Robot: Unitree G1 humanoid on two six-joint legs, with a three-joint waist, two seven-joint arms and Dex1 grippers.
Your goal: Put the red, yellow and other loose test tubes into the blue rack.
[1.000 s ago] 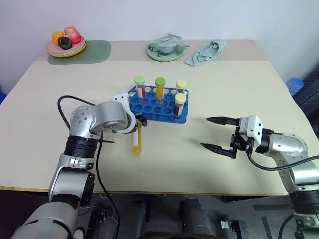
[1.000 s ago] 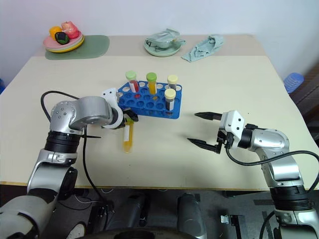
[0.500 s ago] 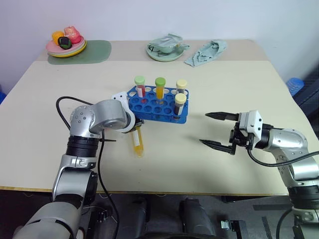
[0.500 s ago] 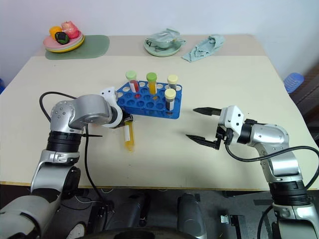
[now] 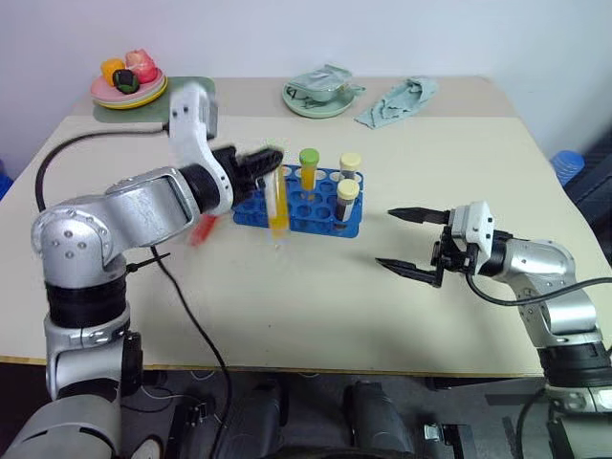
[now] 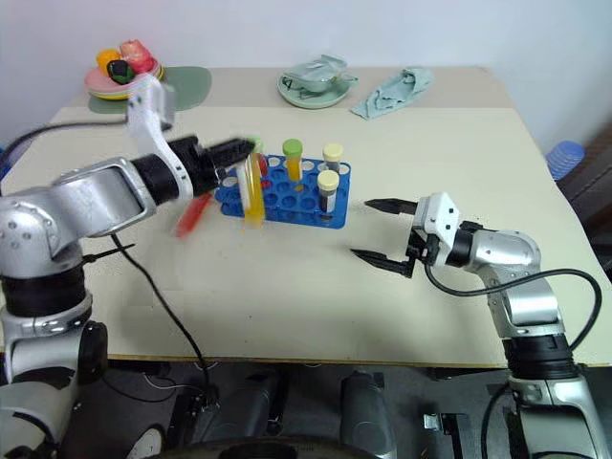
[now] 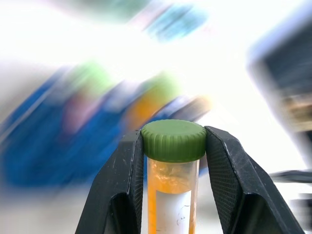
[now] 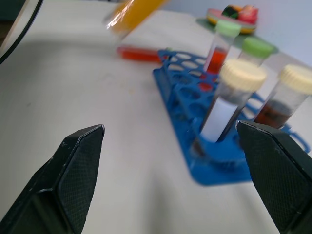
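Observation:
Next, my left gripper releases the yellow test tube in the rack hole (image 5: 304, 211) in front of the green-capped orange tube.
My left gripper (image 5: 271, 159) is shut on the green cap of a yellow test tube (image 5: 278, 205), which hangs roughly upright just above the left front part of the blue rack (image 5: 304, 227). In the left wrist view both fingers (image 7: 122, 180) clamp the cap of the yellow tube (image 7: 171, 195). A red test tube (image 5: 203, 229) lies on the table just left of the rack. The rack holds a green-capped orange tube (image 5: 308, 168) and two cream-capped tubes (image 5: 345, 198). My right gripper (image 5: 411, 239) hovers open and empty to the right of the rack (image 8: 192, 92).
A plate of toy food (image 5: 127, 86) on a green mat (image 5: 191, 96) sits at the back left. A pale green dish (image 5: 316, 96) and a crumpled cloth (image 5: 397, 100) lie at the back centre and right. The table's front edge (image 5: 316, 368) is near.
My left gripper closed on the yellow tube that lay on the table, then lifted it and turned it upright by the rack. The red tube came into view. The right arm barely moved.

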